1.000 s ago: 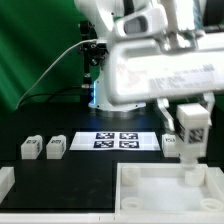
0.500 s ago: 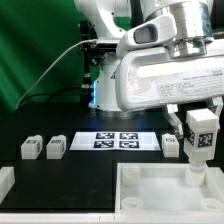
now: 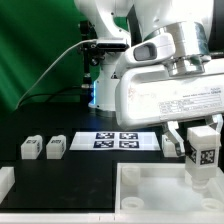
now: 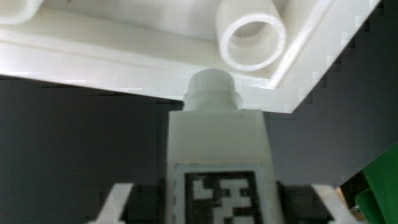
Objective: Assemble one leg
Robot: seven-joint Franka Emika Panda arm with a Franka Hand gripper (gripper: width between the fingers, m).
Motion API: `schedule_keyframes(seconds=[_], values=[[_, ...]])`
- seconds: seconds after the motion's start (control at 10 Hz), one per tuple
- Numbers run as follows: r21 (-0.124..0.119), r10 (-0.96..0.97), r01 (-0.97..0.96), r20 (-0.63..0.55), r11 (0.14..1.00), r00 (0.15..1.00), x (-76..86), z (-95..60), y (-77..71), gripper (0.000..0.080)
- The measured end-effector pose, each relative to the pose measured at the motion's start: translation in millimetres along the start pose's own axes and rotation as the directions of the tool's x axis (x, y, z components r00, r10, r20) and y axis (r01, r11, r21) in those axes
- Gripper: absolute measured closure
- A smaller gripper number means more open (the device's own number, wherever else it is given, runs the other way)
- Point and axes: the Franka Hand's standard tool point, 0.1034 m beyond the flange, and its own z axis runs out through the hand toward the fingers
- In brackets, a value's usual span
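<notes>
My gripper will let go of the white leg upright in the white panel's round corner socket [image 3: 212,204] [image 4: 258,41], close by the leg's tip.
My gripper [image 3: 204,150] is shut on a white leg [image 3: 204,158] with a black-and-white tag, held upright. Its tip is just above the far right corner of the large white tray-like panel [image 3: 150,192]. In the wrist view the leg [image 4: 217,140] fills the middle between my fingers [image 4: 116,205], and its rounded tip points at the panel's edge [image 4: 125,75], beside a round corner socket [image 4: 254,40]. Two more legs [image 3: 42,148] lie on the black table at the exterior view's left, and another [image 3: 171,145] lies behind my gripper.
The marker board [image 3: 115,140] lies in the middle of the table behind the panel. A white piece [image 3: 5,181] sits at the table's front edge on the exterior view's left. A green curtain hangs behind.
My gripper has moved with the leg toward the exterior view's right and down, closer to the panel's far right corner.
</notes>
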Motion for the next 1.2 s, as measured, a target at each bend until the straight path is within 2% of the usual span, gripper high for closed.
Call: schedule_keyframes(seconds=[0.2,0.5,0.9,1.2], values=[[0.011,-0.005,0.005,0.01,1.0,1.0,-6.4,6.9,-10.4,0.0509],[0.015,-0.005,0.005,0.015,1.0,1.0,-12.1,14.0,-13.3,0.0509],[0.02,-0.007,0.007,0.01,1.0,1.0,-9.1,20.1,-16.9,0.0509],[0.026,-0.003,0.002,0.024,1.0,1.0,-15.9,29.5,-18.4,0.0509]])
